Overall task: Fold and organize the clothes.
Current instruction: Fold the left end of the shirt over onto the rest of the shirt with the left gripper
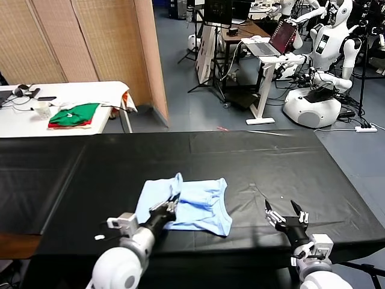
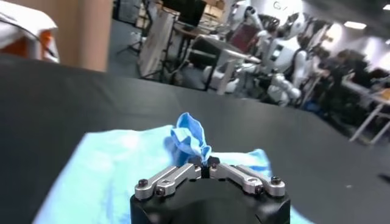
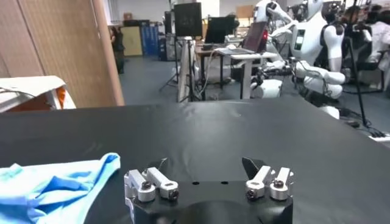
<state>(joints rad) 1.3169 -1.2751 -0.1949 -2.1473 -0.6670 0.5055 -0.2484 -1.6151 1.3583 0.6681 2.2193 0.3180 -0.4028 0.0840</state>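
Next, my left gripper lets go of the bunched fold on the T-shirt's far corner (image 1: 218, 185) (image 2: 255, 158) nearest my right gripper.
The clothes, a pale light-blue T-shirt (image 1: 192, 205), lie partly folded on the black table (image 1: 252, 156) near its front edge. My left gripper (image 1: 171, 205) is shut on a bunched fold of the T-shirt's cloth (image 2: 190, 139), which stands up in a small peak just past the fingertips (image 2: 203, 163). My right gripper (image 1: 286, 215) hangs open over bare table to the right of the shirt, with nothing between its fingers (image 3: 206, 165). In the right wrist view an edge of the T-shirt (image 3: 58, 182) lies off to one side, apart from that gripper.
A white side table (image 1: 66, 99) at the back left carries a folded green and red garment (image 1: 74, 115) and small items. Behind the black table are a wooden screen (image 1: 96, 42), a desk with a laptop (image 1: 274, 42) and other white robots (image 1: 322, 60).
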